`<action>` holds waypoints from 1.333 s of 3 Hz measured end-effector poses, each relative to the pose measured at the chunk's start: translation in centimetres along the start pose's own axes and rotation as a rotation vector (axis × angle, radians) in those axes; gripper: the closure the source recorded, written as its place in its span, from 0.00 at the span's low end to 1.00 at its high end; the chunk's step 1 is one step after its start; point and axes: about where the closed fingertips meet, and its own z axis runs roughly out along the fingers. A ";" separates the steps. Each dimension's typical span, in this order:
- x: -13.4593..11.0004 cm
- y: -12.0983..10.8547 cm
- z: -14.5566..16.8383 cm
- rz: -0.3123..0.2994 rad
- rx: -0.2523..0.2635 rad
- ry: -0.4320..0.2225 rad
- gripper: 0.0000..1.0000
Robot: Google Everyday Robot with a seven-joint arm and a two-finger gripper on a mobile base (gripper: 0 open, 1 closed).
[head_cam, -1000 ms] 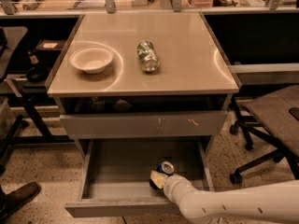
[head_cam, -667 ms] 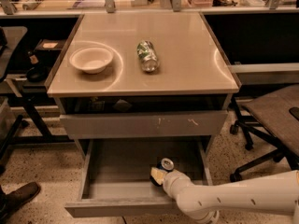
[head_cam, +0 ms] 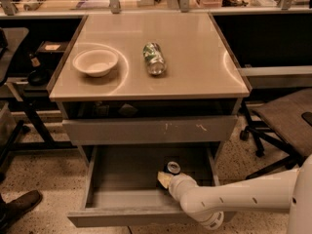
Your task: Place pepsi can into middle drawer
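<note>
Next, I release the pepsi can on the middle drawer's grey tray (head_cam: 164,176), a little off its centre toward the office chair.
The pepsi can (head_cam: 173,168) is a small dark can with a silver top. It stands upright inside the open middle drawer (head_cam: 122,216), near the right side of its grey tray. My gripper (head_cam: 164,178) reaches into the drawer from the lower right. It sits right against the can's front-left side. The white arm (head_cam: 234,201) bends over the drawer's front right corner and hides part of the tray.
Above the open drawer is a closed drawer front with white scuff marks (head_cam: 151,129). On the cabinet top lie a white bowl (head_cam: 95,61) and a green-and-silver can (head_cam: 154,58) on its side. An office chair (head_cam: 282,121) stands to the right. A shoe (head_cam: 19,206) shows at lower left.
The arm has bent more at the elbow and pulled in toward the drawer's front right corner. The gripper and can have shifted slightly deeper into the drawer.
</note>
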 end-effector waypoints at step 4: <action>1.6 0.8 2.6 -0.078 0.050 -0.004 1.00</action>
